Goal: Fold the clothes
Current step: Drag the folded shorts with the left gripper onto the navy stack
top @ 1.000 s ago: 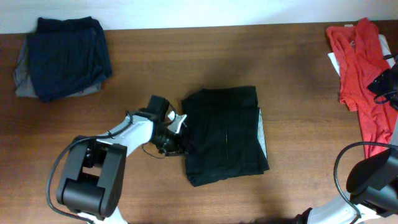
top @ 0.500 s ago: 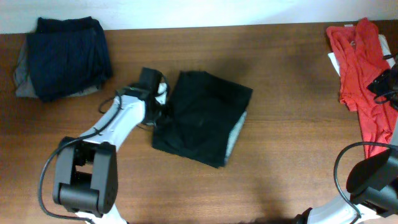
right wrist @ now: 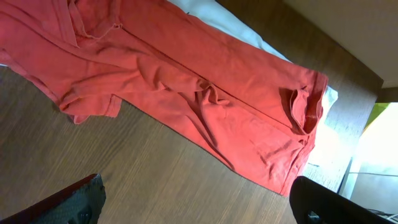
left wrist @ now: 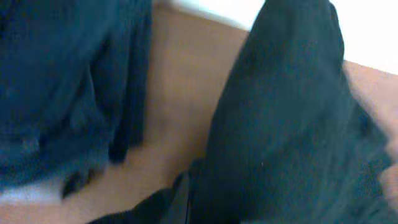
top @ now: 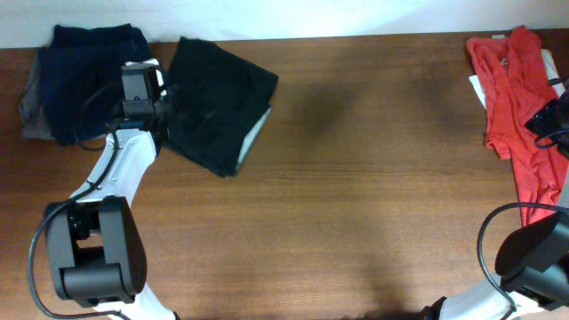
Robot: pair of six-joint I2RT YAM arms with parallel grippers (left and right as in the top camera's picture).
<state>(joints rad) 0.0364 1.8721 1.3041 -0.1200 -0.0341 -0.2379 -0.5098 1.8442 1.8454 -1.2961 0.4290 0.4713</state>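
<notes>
The folded black garment, now tilted at the table's back, will be set free by my left gripper on top of the stack of folded navy clothes [top: 105, 84] [left wrist: 40, 68], where I will let go of it.
A folded black garment [top: 218, 102] with a pale inner edge [top: 256, 133] lies at the table's back left, tilted. My left gripper [top: 164, 108] is shut on its left edge; the left wrist view is blurred, with black cloth [left wrist: 292, 124] filling the right side down to the gripper [left wrist: 186, 202]. Just to the left sits a stack of folded navy clothes [top: 89, 80] [left wrist: 56, 81] on a grey piece [top: 31, 111]. A crumpled coral-red garment [top: 511, 89] [right wrist: 186, 87] lies at the far right. My right gripper [right wrist: 199, 205] hovers open above the bare wood beside it.
A white sheet or cloth [right wrist: 249, 31] lies under the coral-red garment near the table's right edge [top: 560, 53]. The wooden table [top: 373, 196] stretches between the two groups of clothes. A pale wall runs along the back edge.
My left gripper has closed on the black garment's edge and dragged it from the table's middle up and left, next to the navy stack. The right arm has not moved.
</notes>
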